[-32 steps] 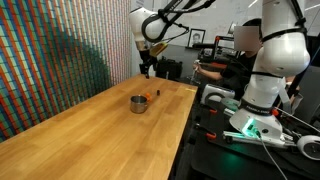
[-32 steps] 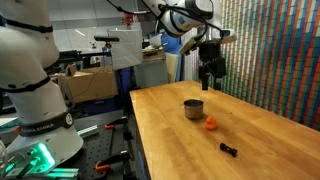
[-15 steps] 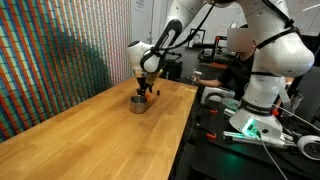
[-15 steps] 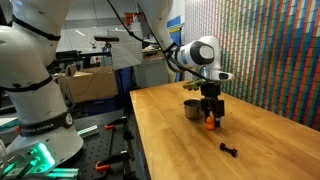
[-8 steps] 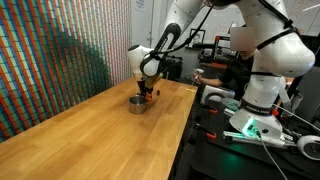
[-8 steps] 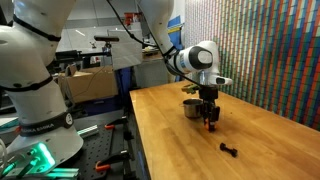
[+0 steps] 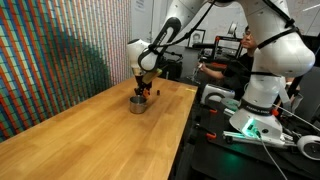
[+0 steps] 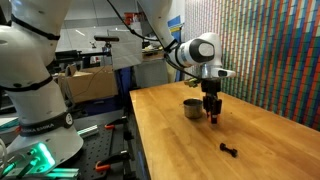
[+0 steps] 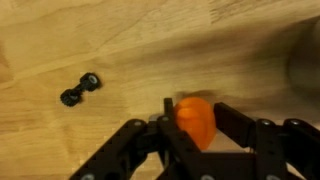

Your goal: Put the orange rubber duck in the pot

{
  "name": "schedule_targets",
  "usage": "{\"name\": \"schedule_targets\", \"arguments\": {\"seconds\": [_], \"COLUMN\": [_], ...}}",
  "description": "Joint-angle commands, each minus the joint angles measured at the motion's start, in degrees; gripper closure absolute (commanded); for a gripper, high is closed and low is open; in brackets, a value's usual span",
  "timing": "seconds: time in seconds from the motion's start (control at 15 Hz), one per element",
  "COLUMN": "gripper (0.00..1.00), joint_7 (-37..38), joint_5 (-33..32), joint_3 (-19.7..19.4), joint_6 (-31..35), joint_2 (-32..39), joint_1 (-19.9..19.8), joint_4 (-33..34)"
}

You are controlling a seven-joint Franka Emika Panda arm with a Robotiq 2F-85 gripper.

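Observation:
The robot's gripper needs to release the orange rubber duck on the dark inside bottom of the silver pot point(image 7: 138, 103).
The orange rubber duck point(image 9: 196, 120) sits between my two black fingers in the wrist view, and my gripper point(image 9: 194, 125) is shut on it. In an exterior view the duck point(image 8: 210, 117) shows as a small orange spot at the fingertips, lifted a little above the wooden table, just beside the pot point(image 8: 192, 108). The pot point(image 7: 138, 102) is a small squat silver cylinder with a dark inside. In the wrist view only a blurred grey edge of the pot point(image 9: 305, 65) shows at the right border. My gripper point(image 7: 146, 93) hangs right next to the pot.
A small dark object point(image 9: 79, 89) lies on the wooden table point(image 9: 100, 40), also seen nearer the table's front point(image 8: 228, 150). My white robot base point(image 7: 256, 123) and a cluttered bench stand beside the table. A coloured patterned wall point(image 8: 270, 50) runs along one side.
My gripper came down onto the duck beside the pot, shut on it, and has now risen slightly with the duck held.

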Motion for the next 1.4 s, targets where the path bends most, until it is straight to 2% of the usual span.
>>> {"name": "schedule_targets", "arguments": {"seconds": [0.0,0.4,0.73,1.13,1.33], "gripper": [0.80,0.80,0.80,0.80,0.80], "joint_7": [-1.59,-3.00,-1.47,0.72,1.06], "joint_5": [2.15,6.35,9.10,8.08,7.89], "joint_3": [0.09,4.76,8.72,8.66,7.77], "joint_6": [-4.61,-9.29,-9.16,-8.86,-9.21], "joint_2": [-5.82,-11.86,-11.10,-7.40,-6.01], "joint_1": [0.27,0.34,2.60,5.59,5.48], "joint_4": [0.06,-2.30,-3.38,-1.33,0.36]}}
